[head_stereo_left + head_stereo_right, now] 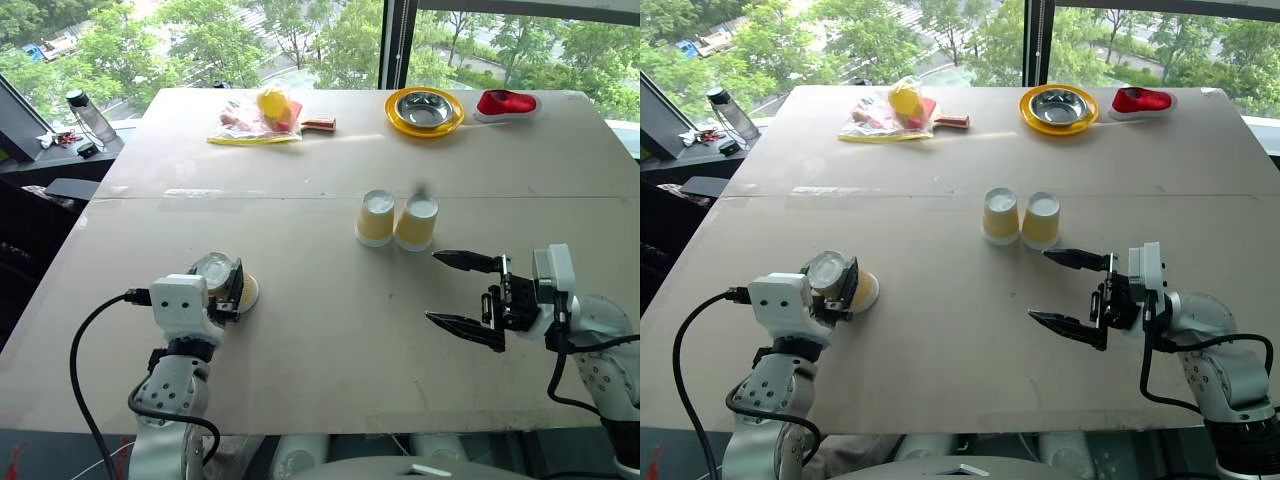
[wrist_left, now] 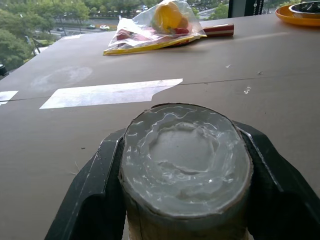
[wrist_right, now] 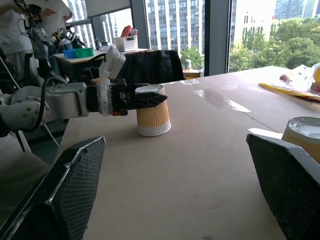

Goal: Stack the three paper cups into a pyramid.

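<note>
My left gripper should release its cup on top of the two (image 1: 400,206) touching paper cups, across their gap.
Three yellow-tan ribbed paper cups stand upside down on the brown table (image 1: 300,350). Two of them (image 1: 376,220) (image 1: 417,223) sit side by side, touching, near the table's middle. The third cup (image 1: 214,270) is at the near left, with my left gripper (image 1: 228,287) shut on it near its white base. In the left wrist view, this cup (image 2: 185,160) sits between both black fingers. In the right wrist view, the same cup (image 3: 152,117) rests with its rim on the table. My right gripper (image 1: 434,287) hangs open and empty, just in front of the pair.
At the far edge sit a yellow plate (image 1: 396,118) holding a steel bowl, a red object (image 1: 506,103), and a plastic bag (image 1: 258,118) beside a red-handled paddle (image 1: 318,124). A bottle (image 1: 90,118) stands on a ledge beyond the table's left corner. A person (image 3: 15,30) is in the background.
</note>
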`<action>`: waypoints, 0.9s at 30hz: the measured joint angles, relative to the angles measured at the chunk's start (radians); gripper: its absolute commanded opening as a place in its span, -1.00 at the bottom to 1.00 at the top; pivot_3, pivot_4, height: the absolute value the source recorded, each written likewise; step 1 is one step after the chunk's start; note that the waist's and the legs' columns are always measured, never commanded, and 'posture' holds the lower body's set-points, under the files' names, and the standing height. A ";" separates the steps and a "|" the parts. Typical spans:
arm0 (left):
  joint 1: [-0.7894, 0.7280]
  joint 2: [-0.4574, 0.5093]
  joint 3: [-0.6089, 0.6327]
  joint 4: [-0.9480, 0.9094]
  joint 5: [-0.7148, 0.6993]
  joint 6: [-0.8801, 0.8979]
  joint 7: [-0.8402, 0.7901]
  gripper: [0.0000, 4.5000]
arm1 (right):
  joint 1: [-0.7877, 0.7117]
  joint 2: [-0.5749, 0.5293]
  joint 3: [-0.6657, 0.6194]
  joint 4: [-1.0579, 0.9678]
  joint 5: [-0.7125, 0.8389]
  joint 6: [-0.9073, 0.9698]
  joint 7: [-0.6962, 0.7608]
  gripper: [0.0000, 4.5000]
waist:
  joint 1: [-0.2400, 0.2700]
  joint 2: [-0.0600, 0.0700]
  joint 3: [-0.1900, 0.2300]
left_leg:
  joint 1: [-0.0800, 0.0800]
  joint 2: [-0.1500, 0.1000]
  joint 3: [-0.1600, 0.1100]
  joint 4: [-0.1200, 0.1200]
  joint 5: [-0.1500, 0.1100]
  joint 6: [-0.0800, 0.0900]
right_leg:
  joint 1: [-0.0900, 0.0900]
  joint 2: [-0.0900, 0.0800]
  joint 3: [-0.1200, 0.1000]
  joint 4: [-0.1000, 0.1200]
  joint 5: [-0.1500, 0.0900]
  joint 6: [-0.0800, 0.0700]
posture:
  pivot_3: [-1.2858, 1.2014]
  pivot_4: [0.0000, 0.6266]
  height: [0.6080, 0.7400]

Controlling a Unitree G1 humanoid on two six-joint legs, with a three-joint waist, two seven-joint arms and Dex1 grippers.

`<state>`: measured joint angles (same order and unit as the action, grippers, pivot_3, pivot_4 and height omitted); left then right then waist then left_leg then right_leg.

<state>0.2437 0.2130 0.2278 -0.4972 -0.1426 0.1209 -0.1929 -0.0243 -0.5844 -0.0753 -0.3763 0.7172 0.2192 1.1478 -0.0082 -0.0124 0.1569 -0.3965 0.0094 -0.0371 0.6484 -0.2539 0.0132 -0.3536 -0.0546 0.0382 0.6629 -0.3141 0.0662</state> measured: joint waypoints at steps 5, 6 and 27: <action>-0.211 0.111 0.011 0.048 -0.106 0.072 -0.095 0.05 | 0.006 0.003 -0.025 -0.008 0.012 0.001 -0.036 1.00 | 0.009 0.000 0.000 | -0.001 0.000 -0.003 0.001 0.000 0.000 | 0.000 0.000 -0.004 0.001 0.000 0.000 | 0.03 -0.52 1.00; -0.305 0.145 0.014 0.073 -0.178 0.113 -0.146 0.05 | 0.015 0.008 -0.050 -0.015 0.022 0.003 -0.058 1.00 | 0.012 0.000 0.000 | 0.000 0.000 -0.003 0.001 0.000 0.000 | 0.000 0.000 -0.004 0.002 0.000 0.000 | 0.03 -0.52 1.00; -1.251 0.129 -0.348 0.841 -0.277 0.276 -0.795 0.05 | 0.146 0.041 -0.220 -0.039 -0.009 0.012 -0.317 1.00 | -0.010 0.000 0.002 | -0.003 -0.003 -0.003 0.001 0.002 -0.003 | -0.002 0.002 -0.004 0.001 0.000 0.001 | 0.03 -0.52 1.00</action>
<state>-1.0072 0.3420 -0.1203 0.3439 -0.4199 0.3964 -0.9878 0.1213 -0.5438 -0.2956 -0.4156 0.7081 0.2307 0.8308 -0.0185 -0.0122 0.1586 -0.3999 0.0062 -0.0400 0.6493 -0.2522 0.0107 -0.3556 -0.0524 0.0342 0.6642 -0.3146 0.0673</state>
